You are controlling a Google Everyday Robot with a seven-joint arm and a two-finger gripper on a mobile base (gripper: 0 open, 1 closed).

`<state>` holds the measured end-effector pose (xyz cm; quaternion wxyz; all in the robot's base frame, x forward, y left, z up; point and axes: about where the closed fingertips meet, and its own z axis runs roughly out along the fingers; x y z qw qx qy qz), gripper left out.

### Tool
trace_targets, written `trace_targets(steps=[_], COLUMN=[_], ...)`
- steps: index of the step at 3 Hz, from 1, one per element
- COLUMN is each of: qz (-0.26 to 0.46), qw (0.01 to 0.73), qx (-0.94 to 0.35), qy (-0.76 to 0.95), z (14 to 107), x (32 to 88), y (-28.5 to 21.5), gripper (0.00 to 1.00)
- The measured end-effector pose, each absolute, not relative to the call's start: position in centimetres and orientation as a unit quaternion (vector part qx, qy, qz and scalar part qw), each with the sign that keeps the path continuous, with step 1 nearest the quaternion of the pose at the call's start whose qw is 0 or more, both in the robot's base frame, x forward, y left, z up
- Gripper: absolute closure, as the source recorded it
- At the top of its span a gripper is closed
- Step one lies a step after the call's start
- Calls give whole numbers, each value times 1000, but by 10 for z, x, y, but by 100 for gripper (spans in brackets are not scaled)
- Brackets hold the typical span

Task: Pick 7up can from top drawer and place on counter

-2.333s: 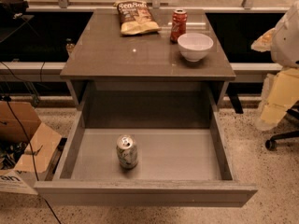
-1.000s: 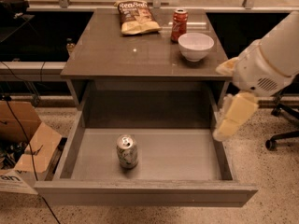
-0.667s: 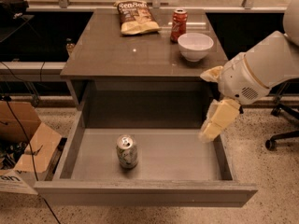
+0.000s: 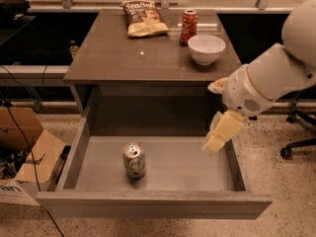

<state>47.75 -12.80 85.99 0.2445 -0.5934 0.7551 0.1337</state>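
I will next bring my gripper to the upper half (image 4: 134,153) of the 7up can in the open top drawer, and then close it there.
The 7up can (image 4: 134,160) stands upright on the floor of the open top drawer (image 4: 197,169), left of the middle and near the front panel. My gripper (image 4: 215,125) hangs at the end of the white arm over the drawer's right side, level with the counter's front edge. It is open and empty, well to the right of the can and above it. The counter (image 4: 123,58) is the glossy grey-brown top behind the drawer.
On the counter stand a chip bag (image 4: 143,18), a red soda can (image 4: 188,26) and a white bowl (image 4: 207,48). A cardboard box (image 4: 24,147) and cables lie on the floor at the left. An office chair base (image 4: 296,147) stands at the right.
My arm has swung in from the right edge of the view and come down and left, so the gripper now hangs over the drawer's right side. The can has not moved.
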Motion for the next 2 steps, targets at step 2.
trace_targets(steps=[2], qz=[207], qw=[252], qx=[-569], qy=[755], z=[769], x=[505], y=[-72], gripper=[0])
